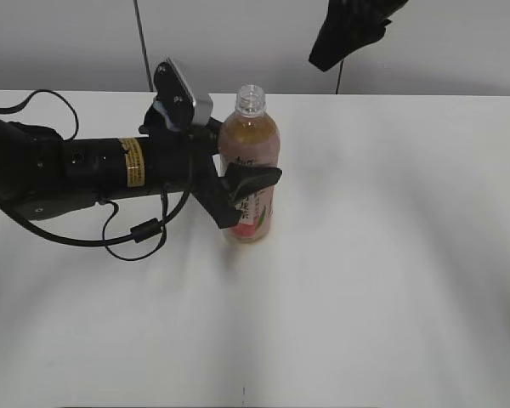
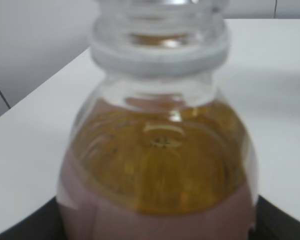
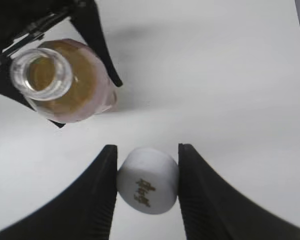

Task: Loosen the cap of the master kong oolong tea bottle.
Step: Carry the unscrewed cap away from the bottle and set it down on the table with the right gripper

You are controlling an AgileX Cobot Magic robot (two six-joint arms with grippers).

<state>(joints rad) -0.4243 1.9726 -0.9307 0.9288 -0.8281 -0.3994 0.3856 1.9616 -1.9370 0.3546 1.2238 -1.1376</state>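
Note:
Next, I let go of the white cap with my right gripper on the bare table across the bottle from my left gripper (image 1: 410, 243).
The master kong oolong tea bottle (image 1: 250, 166) stands upright on the white table, its neck open with no cap on it. My left gripper (image 1: 238, 191) is shut on the bottle's body at the label. The bottle fills the left wrist view (image 2: 160, 165), and it shows from above in the right wrist view (image 3: 65, 82). My right gripper (image 3: 146, 170) is shut on the white cap (image 3: 147, 181), held high above the table, away from the bottle. In the exterior view the right gripper (image 1: 348, 34) is at the top edge, and the cap does not show there.
The white table (image 1: 391, 255) extends around the bottle. The left arm and its cable (image 1: 136, 234) lie across the left side. A grey wall stands behind the table's far edge.

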